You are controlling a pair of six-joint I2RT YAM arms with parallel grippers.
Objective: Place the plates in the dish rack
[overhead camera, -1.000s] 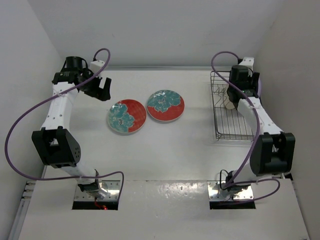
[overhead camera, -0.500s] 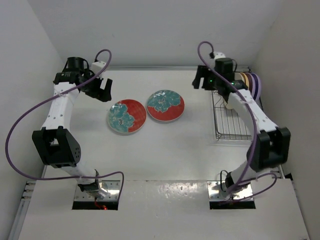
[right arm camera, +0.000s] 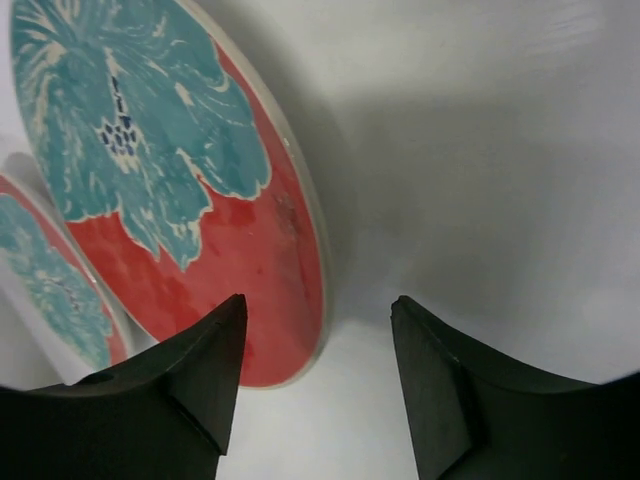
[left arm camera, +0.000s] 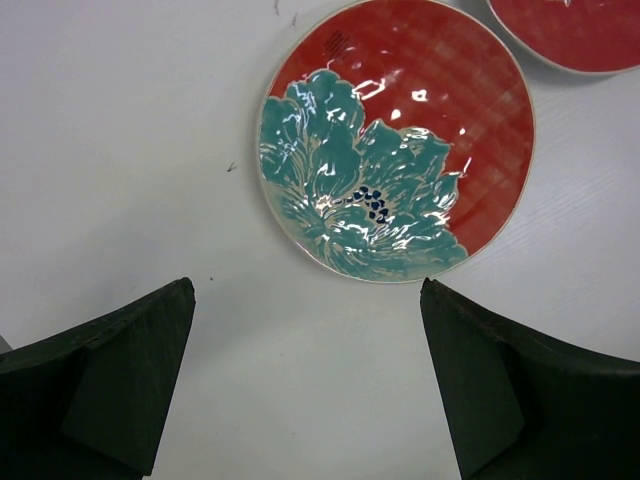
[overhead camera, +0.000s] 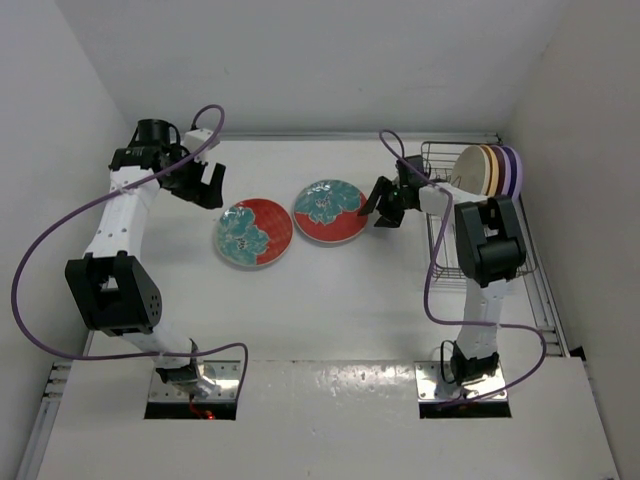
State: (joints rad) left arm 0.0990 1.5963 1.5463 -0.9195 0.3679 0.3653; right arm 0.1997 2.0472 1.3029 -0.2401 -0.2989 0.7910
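Note:
I will close my left gripper on the teal edge (overhead camera: 220,222) (left arm camera: 304,249) of the red plate that is farther from the dish rack.
Two red plates with teal flowers lie flat on the white table, the left plate (overhead camera: 253,233) and the right plate (overhead camera: 331,211). My left gripper (overhead camera: 208,185) is open and empty, hovering just behind and left of the left plate (left arm camera: 400,140). My right gripper (overhead camera: 385,205) is closing and low at the right plate's right edge; that plate's rim (right arm camera: 318,270) lies between the jaws. The wire dish rack (overhead camera: 470,255) stands at the right. A cream plate (overhead camera: 470,170), a yellow-orange plate (overhead camera: 488,168) and lavender plates (overhead camera: 509,170) stand upright at its far end.
White walls close in the table at the back and on both sides. The right plate's edge shows at the top right of the left wrist view (left arm camera: 570,30), and the left plate's edge shows at the left of the right wrist view (right arm camera: 50,290). Purple cables loop over both arms.
My right arm swung left from over the dish rack down to the right red plate's edge, uncovering the plates standing in the rack. My left gripper shifted slightly.

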